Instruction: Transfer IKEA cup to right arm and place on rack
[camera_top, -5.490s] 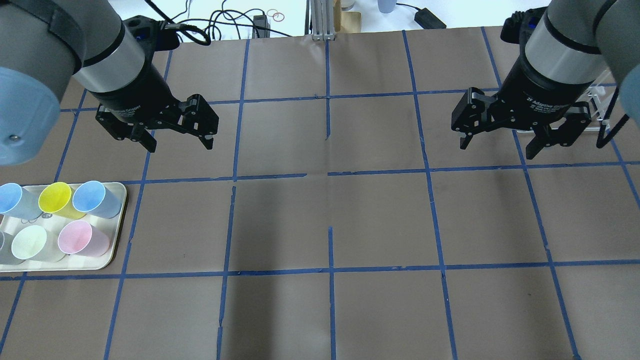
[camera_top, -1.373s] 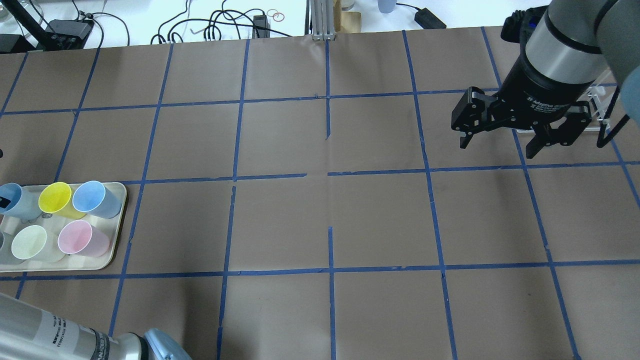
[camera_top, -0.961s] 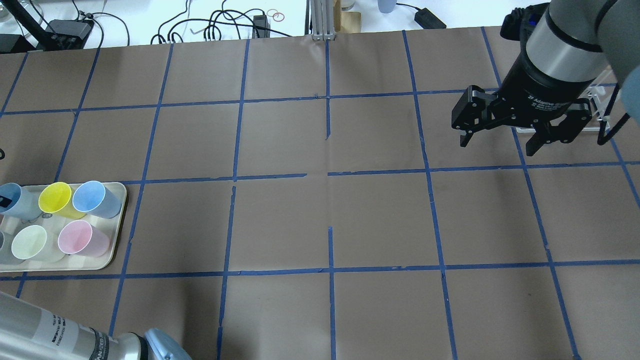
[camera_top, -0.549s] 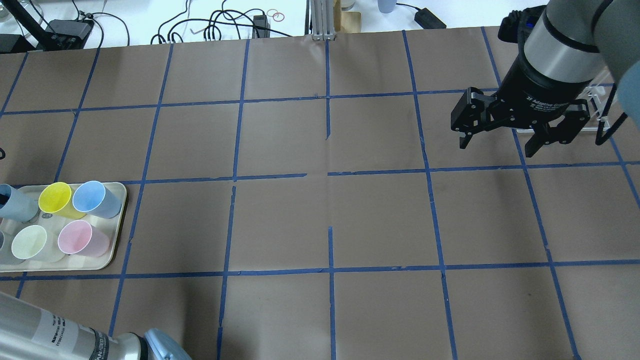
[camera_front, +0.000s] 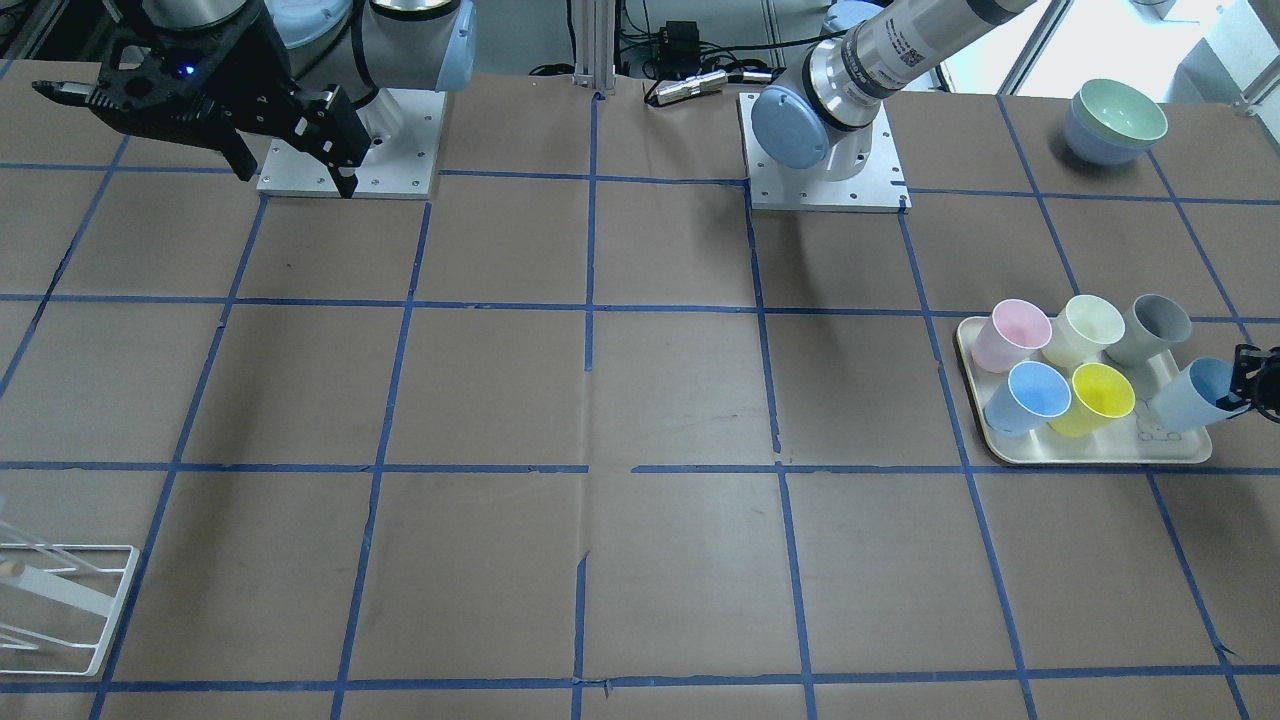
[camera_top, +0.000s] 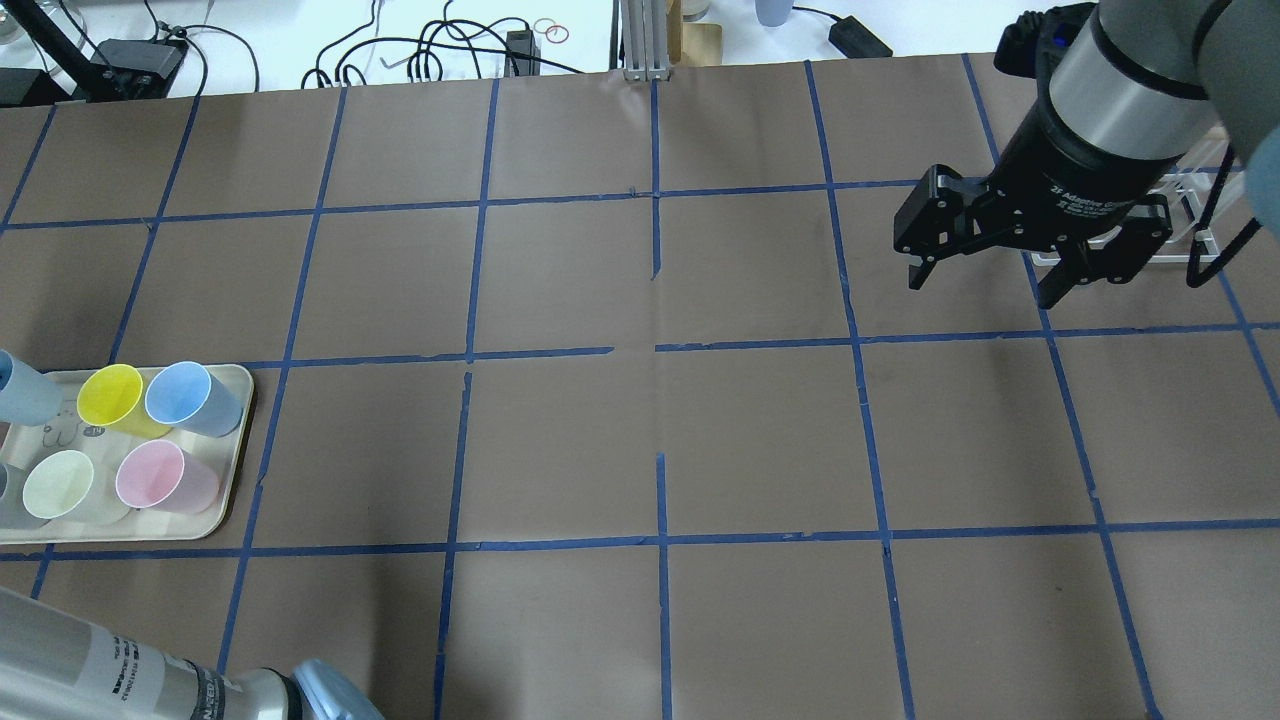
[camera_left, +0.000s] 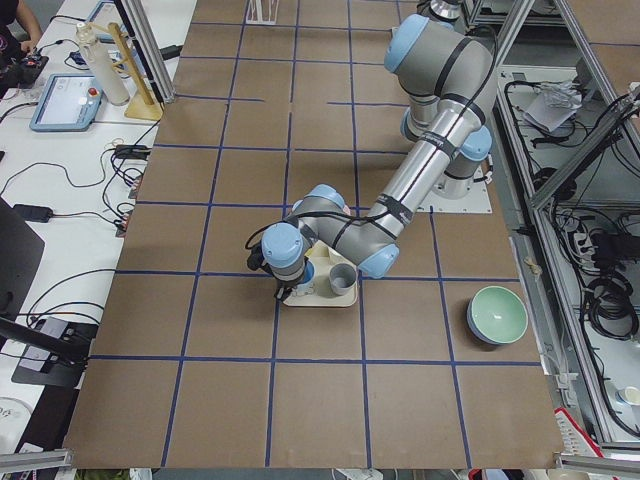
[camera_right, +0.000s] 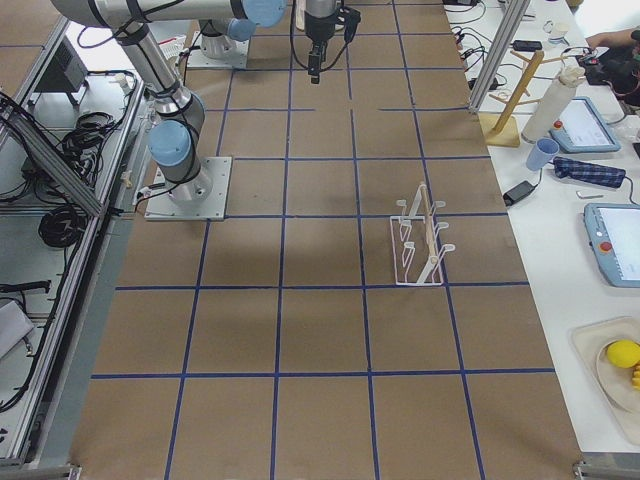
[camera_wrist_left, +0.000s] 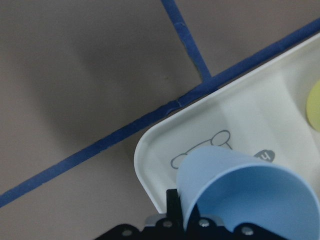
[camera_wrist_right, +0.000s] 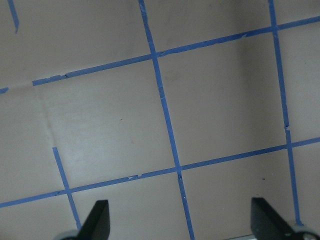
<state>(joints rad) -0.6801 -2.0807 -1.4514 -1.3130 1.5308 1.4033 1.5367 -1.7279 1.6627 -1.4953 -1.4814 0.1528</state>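
Note:
Next, I close my right gripper on the bottom end (camera_front: 1166, 412) of the pale blue IKEA cup, because my left gripper holds the cup's rim.
The pale blue IKEA cup (camera_front: 1192, 396) hangs tilted over the end of the cream tray (camera_front: 1100, 455). My left gripper (camera_front: 1256, 385) is shut on its rim, one finger inside the cup. The left wrist view shows the cup (camera_wrist_left: 245, 195) above the tray's corner (camera_wrist_left: 150, 170). In the overhead view only part of the cup (camera_top: 20, 388) shows at the left edge. My right gripper (camera_top: 980, 290) is open and empty, high over the table, away from the white wire rack (camera_top: 1195, 215). The rack also shows in the exterior right view (camera_right: 420, 240) and in the front-facing view (camera_front: 60, 600).
On the tray stand a yellow cup (camera_top: 110, 395), a sky-blue cup (camera_top: 190, 397), a pink cup (camera_top: 160, 477), a pale green cup (camera_top: 62, 485) and a grey cup (camera_front: 1155, 328). Stacked bowls (camera_front: 1115, 122) sit near the left arm's base. Blue tape lines grid the brown table.
My left arm swung down to the tray and took hold of the pale blue cup. The cup has risen off its place and tilted toward the view's left edge. My right gripper shifted slightly left.

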